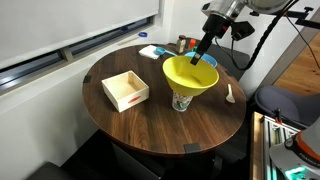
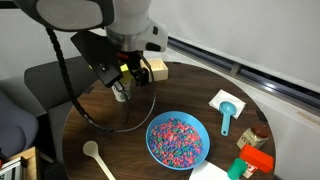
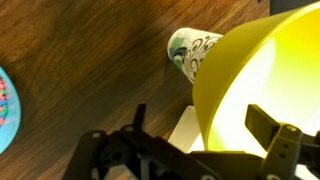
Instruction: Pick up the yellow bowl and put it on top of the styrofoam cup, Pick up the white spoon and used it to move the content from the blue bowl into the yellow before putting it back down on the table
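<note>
The yellow bowl sits on the styrofoam cup, so next I'll grip the white spoon's handle (image 1: 229,88).
The yellow bowl (image 1: 190,72) sits on top of the styrofoam cup (image 1: 183,100), slightly tilted. In the wrist view the bowl (image 3: 262,75) fills the right side, with the cup (image 3: 190,50) below its rim. My gripper (image 1: 205,54) is at the bowl's far rim. Its fingers (image 3: 200,118) stand apart on either side of the bowl wall, open. The blue bowl (image 2: 178,138) holds the multicoloured content (image 2: 176,134). The white spoon (image 2: 97,157) lies on the table (image 2: 120,140); it also shows in an exterior view (image 1: 230,95). In an exterior view my arm (image 2: 120,40) hides the yellow bowl.
An open wooden box (image 1: 125,90) stands on the table beside the cup. A blue scoop (image 2: 228,115) lies on white paper near the table's edge. Orange and green items (image 2: 255,158) sit beside the blue bowl. A dark chair (image 2: 35,85) stands by the table.
</note>
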You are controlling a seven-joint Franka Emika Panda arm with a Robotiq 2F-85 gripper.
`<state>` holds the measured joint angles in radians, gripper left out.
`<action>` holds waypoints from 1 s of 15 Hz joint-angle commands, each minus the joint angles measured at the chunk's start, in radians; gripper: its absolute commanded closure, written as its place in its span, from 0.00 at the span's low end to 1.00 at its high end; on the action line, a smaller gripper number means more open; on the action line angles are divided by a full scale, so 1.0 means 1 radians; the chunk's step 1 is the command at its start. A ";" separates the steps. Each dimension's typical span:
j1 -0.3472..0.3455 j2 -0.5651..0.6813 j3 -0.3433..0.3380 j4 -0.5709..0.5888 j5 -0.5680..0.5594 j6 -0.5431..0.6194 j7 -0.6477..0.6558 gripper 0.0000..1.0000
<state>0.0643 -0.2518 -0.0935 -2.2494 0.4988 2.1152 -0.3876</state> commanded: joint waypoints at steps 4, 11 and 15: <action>-0.048 -0.104 0.031 -0.051 -0.155 -0.049 0.219 0.00; -0.037 -0.087 0.018 -0.034 -0.133 -0.036 0.192 0.00; -0.046 -0.155 0.058 -0.045 -0.131 -0.038 0.376 0.00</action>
<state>0.0269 -0.3486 -0.0683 -2.2762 0.3712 2.0806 -0.1403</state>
